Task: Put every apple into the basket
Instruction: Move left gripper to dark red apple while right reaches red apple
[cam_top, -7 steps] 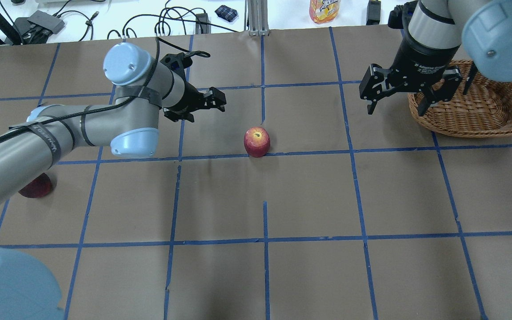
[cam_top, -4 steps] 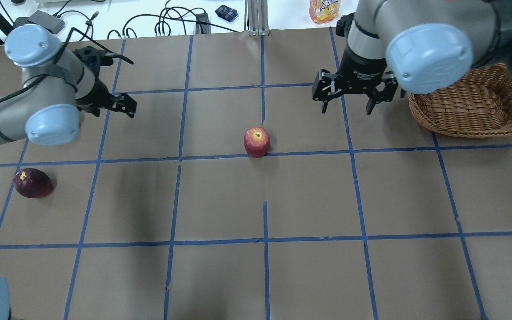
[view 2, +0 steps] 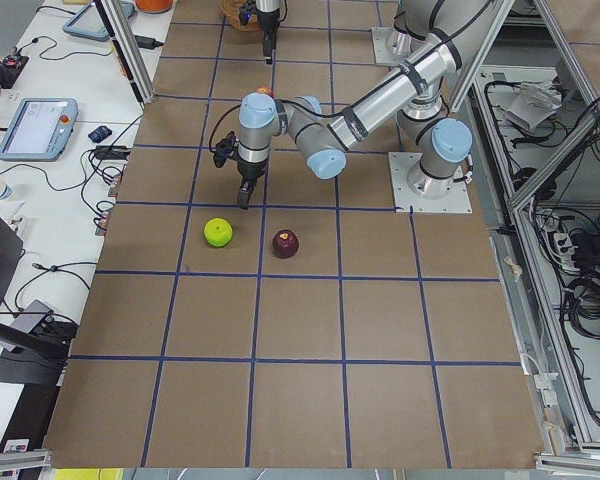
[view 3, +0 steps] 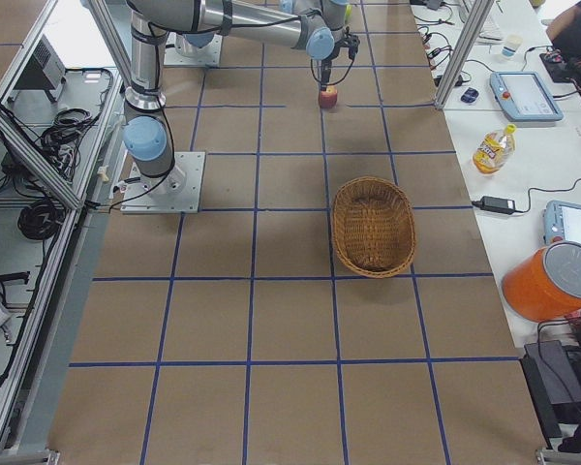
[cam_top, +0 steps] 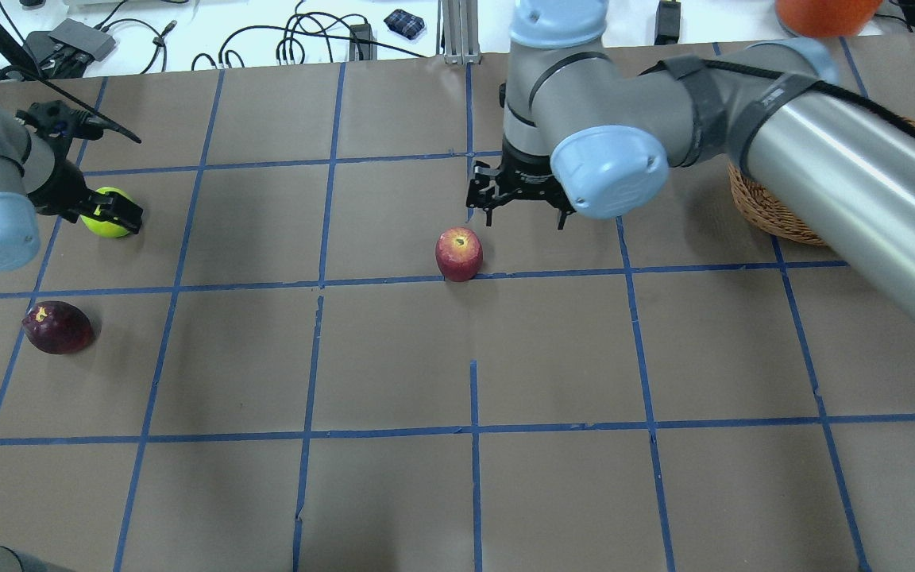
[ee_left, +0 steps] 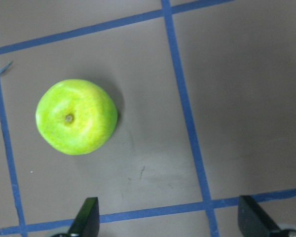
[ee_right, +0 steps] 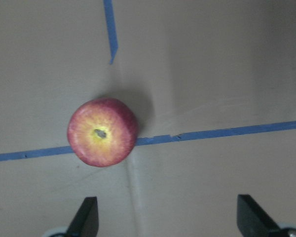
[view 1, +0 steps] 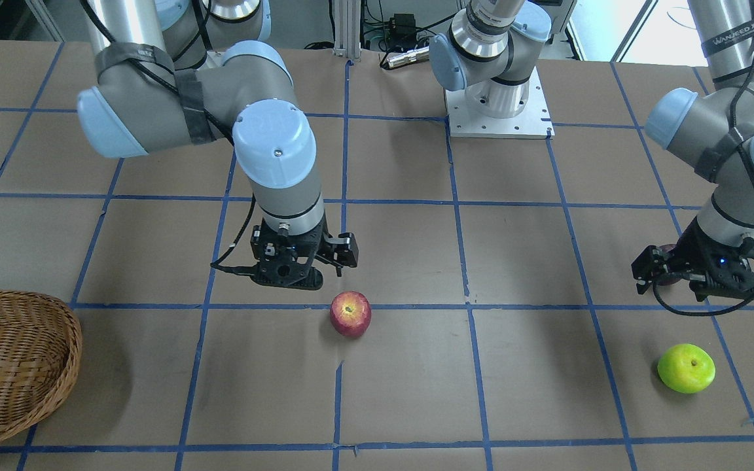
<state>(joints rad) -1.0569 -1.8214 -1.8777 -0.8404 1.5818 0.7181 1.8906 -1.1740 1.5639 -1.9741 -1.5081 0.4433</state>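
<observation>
My left gripper is to close next around the sides of the maroon apple (view 1: 667, 276), the one that lies nearer the robot than the lime green apple.
The red apple (cam_top: 458, 254) (view 1: 350, 314) stands at mid-table; the right wrist view shows it (ee_right: 102, 132) above the left finger. My right gripper (cam_top: 523, 214) (view 1: 302, 268) (ee_right: 167, 222) hangs open and empty just beyond it. The lime green apple (cam_top: 100, 228) (view 1: 686, 368) (ee_left: 76, 116) lies at the far left, partly behind my open, empty left gripper (cam_top: 120, 216) (view 1: 691, 281) (ee_left: 170, 222), not between its fingers. The maroon apple (cam_top: 57, 326) (view 2: 285, 243) lies nearer the robot. The wicker basket (view 1: 10, 366) (view 3: 373, 225) sits at the far right with no apples in it, mostly hidden by my right arm in the overhead view.
The right arm's long link (cam_top: 839, 159) spans the table's right side over the basket. An aluminium post (cam_top: 457, 32), cables and a side bench line the far edge. The robot base plate (view 1: 498, 111) is at the near edge. A juice bottle (view 3: 491, 147) stands on the bench.
Both arms swung toward the robot's left. The right gripper went from the basket to beside the red apple; the left went from mid-table to the green apple. Both stayed open.
</observation>
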